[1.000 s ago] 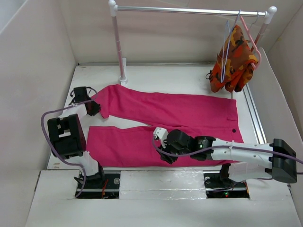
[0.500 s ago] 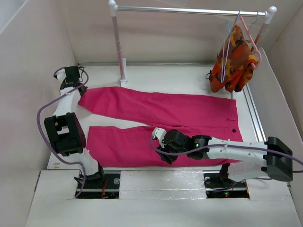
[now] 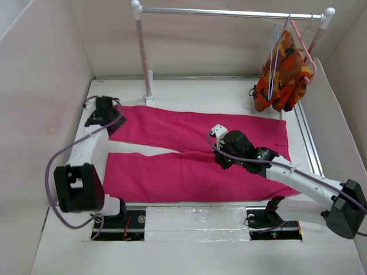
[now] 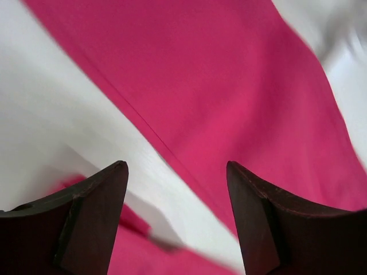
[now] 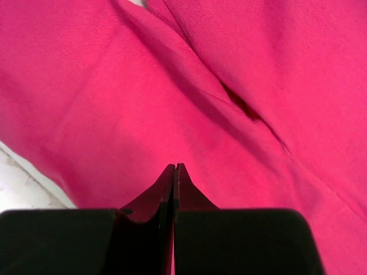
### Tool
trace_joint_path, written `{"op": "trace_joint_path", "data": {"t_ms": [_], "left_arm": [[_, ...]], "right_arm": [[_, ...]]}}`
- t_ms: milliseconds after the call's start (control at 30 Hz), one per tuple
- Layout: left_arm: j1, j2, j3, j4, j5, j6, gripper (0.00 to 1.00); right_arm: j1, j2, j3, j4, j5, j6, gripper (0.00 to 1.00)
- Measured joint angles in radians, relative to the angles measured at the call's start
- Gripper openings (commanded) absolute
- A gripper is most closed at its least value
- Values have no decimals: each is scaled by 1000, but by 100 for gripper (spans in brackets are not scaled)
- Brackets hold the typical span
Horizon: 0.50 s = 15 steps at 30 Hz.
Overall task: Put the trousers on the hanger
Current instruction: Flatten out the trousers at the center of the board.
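Observation:
The trousers' two legs have a white gap between them, so next my left gripper grabs the near leg's end corner (image 3: 110, 156) and lays it over the far leg before hanging.
The magenta-pink trousers (image 3: 195, 150) lie flat on the white table, legs pointing left and waist to the right. My left gripper (image 3: 112, 123) hovers open over the end of the far leg; in the left wrist view its fingers (image 4: 178, 172) straddle a white strip of table between the two legs (image 4: 241, 97). My right gripper (image 3: 221, 160) is shut with nothing between its tips, just above the cloth where the legs meet (image 5: 175, 166). The pale blue-lilac wire hanger (image 3: 277, 52) hangs on the rail at the back right, far from both grippers.
A rail (image 3: 229, 11) on pink posts spans the back. On it hang a salmon-pink hanger (image 3: 305, 48) and an orange, red and yellow patterned garment (image 3: 284, 77). White walls (image 3: 51, 86) close in the left and right sides.
My left gripper rose from the far leg's end and opened. My right gripper moved up and right from the near leg towards the crotch and shut.

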<state>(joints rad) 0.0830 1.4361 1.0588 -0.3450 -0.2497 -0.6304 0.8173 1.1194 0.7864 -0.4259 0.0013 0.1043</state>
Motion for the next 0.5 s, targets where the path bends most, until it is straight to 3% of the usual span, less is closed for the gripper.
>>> {"op": "trace_joint_path", "data": {"t_ms": [133,233,267,400,500], "left_arm": [[-192,-156,-147,-4,67,-41,67],[-189,-287,-272,-67,54,-88,92],[-175,-323,-300,-86,45,-102,95],[-114,-395,-358,-108,19,-149,95],[-112,-300,-357,-80,-2,-182,90]], "right_arm": [[-18,93,9,23,-58,-45,12],[-16,143,8,31,-93,-62,25],[-14,145,8,34,-105,-64,30],[0,140,3,73,-146,-68,33],[20,127,-13,89,-171,-75,34]]}}
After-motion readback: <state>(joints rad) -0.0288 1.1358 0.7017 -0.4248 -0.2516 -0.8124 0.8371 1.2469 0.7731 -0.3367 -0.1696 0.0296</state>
